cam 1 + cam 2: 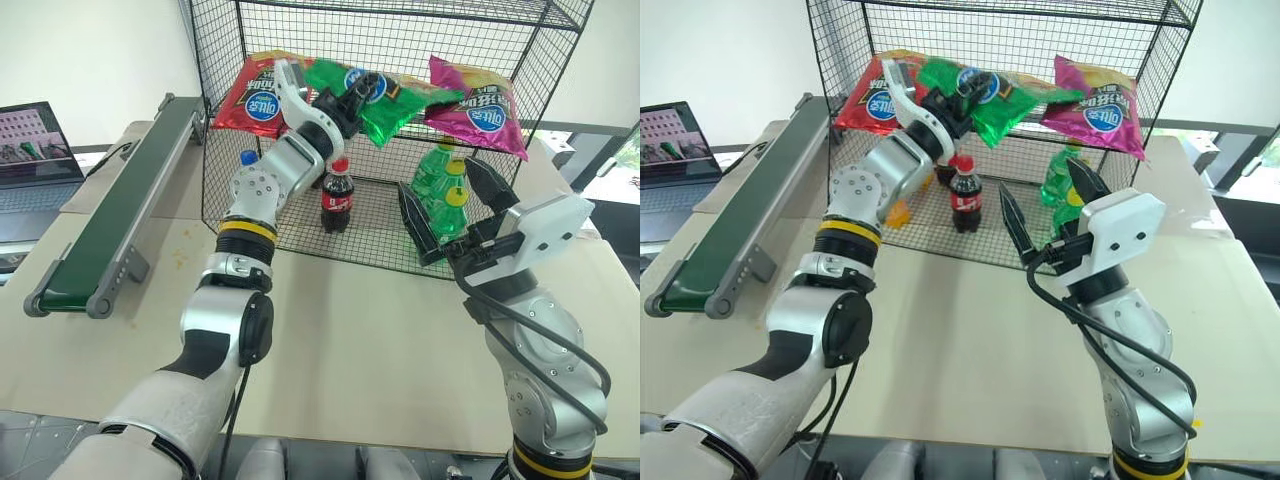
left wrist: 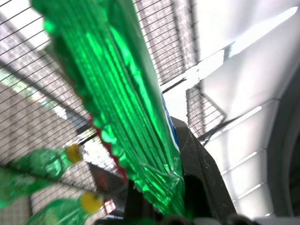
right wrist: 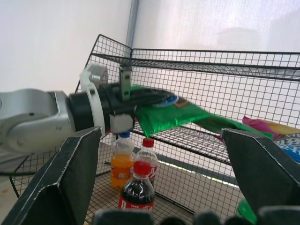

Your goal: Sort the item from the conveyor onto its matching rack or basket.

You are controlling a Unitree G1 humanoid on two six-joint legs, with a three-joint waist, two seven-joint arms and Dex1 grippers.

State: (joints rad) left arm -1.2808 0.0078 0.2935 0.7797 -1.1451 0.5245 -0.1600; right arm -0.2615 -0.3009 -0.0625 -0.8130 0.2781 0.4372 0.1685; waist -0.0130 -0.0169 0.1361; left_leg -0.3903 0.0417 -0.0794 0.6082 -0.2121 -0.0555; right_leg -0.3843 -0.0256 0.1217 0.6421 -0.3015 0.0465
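Note:
Next, I release the green chip bag from my left gripper on the upper shelf (image 1: 374,101) between the red and magenta bags.
My left gripper (image 1: 352,100) is shut on one end of the item, a shiny green chip bag (image 1: 390,102) with a blue oval logo. It holds the bag at the front of the black wire rack (image 1: 400,12), over the upper shelf between a red bag (image 1: 252,100) and a magenta bag (image 1: 482,112). In the left wrist view the green bag (image 2: 122,108) rises from between the black fingers (image 2: 201,173). My right gripper (image 1: 452,205) stands open in front of the rack's lower shelf, holding nothing. The dark green conveyor (image 1: 110,220) runs along the left with nothing on it.
On the rack's lower shelf stand a cola bottle (image 1: 337,195), an orange drink bottle (image 3: 121,164) and green bottles (image 1: 445,190). An open laptop (image 1: 35,150) sits at the far left. Beige table (image 1: 350,330) stretches in front of the rack.

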